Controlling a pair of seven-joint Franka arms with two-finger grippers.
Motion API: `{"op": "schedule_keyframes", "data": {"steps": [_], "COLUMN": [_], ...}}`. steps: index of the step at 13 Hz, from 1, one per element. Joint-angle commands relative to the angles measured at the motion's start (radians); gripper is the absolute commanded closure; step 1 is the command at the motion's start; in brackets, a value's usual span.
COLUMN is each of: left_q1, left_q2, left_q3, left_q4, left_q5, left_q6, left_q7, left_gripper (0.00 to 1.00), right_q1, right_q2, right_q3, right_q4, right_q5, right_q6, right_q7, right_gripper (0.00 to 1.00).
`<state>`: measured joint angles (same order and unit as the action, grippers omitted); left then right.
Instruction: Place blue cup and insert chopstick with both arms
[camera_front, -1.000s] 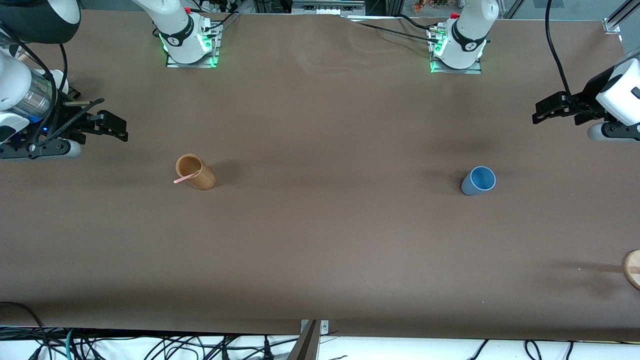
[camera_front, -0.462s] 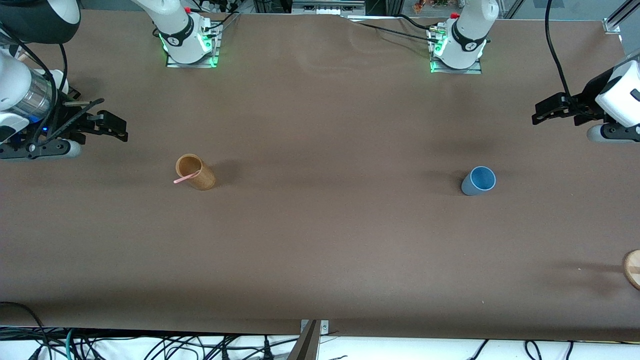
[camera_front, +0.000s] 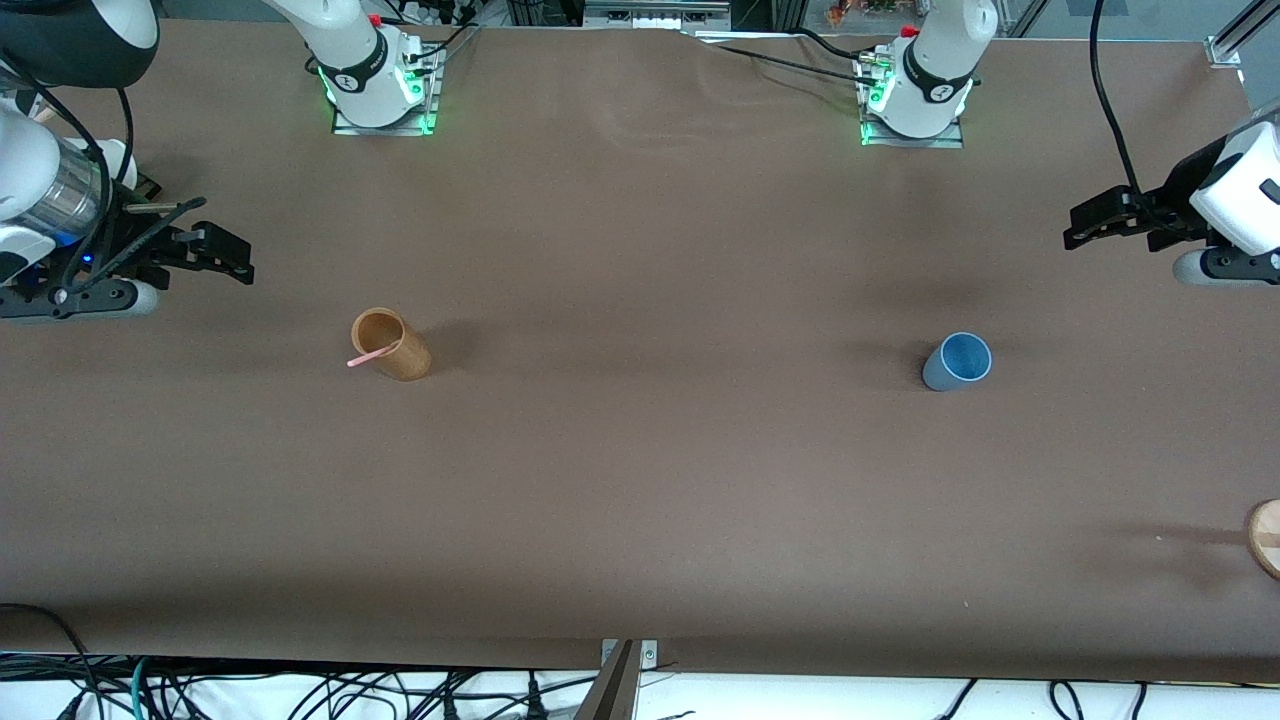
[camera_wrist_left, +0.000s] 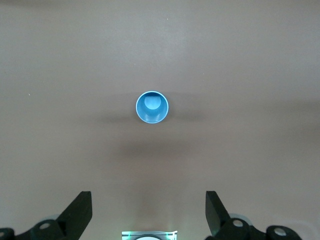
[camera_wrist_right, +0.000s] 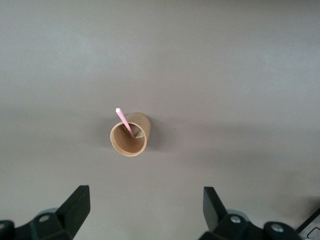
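Next, my right gripper grips the upper end (camera_front: 355, 361) (camera_wrist_right: 120, 113) of the pink chopstick, where it sticks out over the rim of the wooden cup.
The blue cup (camera_front: 958, 361) stands upright and empty on the brown table, toward the left arm's end. In the left wrist view the blue cup (camera_wrist_left: 152, 107) shows from above, well clear of my open left gripper (camera_wrist_left: 149, 200). The left gripper (camera_front: 1072, 228) hovers high over the table's end. The pink chopstick (camera_front: 368, 357) leans in a tan-brown wooden cup (camera_front: 390, 344) toward the right arm's end, its tip poking over the rim. My right gripper (camera_front: 240, 262) hovers open over that end; the wooden cup (camera_wrist_right: 129, 135) and the chopstick (camera_wrist_right: 124, 120) lie apart from the right gripper (camera_wrist_right: 146, 197).
A round wooden disc (camera_front: 1265, 537) lies partly cut off at the table's edge, at the left arm's end and nearer to the front camera than the blue cup. The two arm bases (camera_front: 375, 80) (camera_front: 915, 95) stand along the table's back edge.
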<state>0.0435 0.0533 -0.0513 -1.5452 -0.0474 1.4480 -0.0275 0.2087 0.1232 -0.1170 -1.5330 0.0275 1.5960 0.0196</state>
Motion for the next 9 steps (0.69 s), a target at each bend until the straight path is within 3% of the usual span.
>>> {"op": "schedule_keyframes", "data": {"steps": [1,9], "left_q1": [0.007,0.007], "left_q2": [-0.001,0.014], "left_q3": [-0.001,-0.001], "left_q4": [-0.001,0.005], "left_q5": [-0.012,-0.012], "left_q6": [-0.003,-0.003], "left_q7": [0.024,0.011], "left_gripper": [0.00,0.00], "right_q1": [-0.014,0.007], "right_q2": [-0.010,-0.016], "right_q3": [0.003,0.054], "right_q4": [0.004,-0.001], "right_q5": [-0.001,-0.021], "right_q6": [0.002,0.036], "right_q7": [-0.039,-0.064], "right_gripper": [0.00,0.00]}}
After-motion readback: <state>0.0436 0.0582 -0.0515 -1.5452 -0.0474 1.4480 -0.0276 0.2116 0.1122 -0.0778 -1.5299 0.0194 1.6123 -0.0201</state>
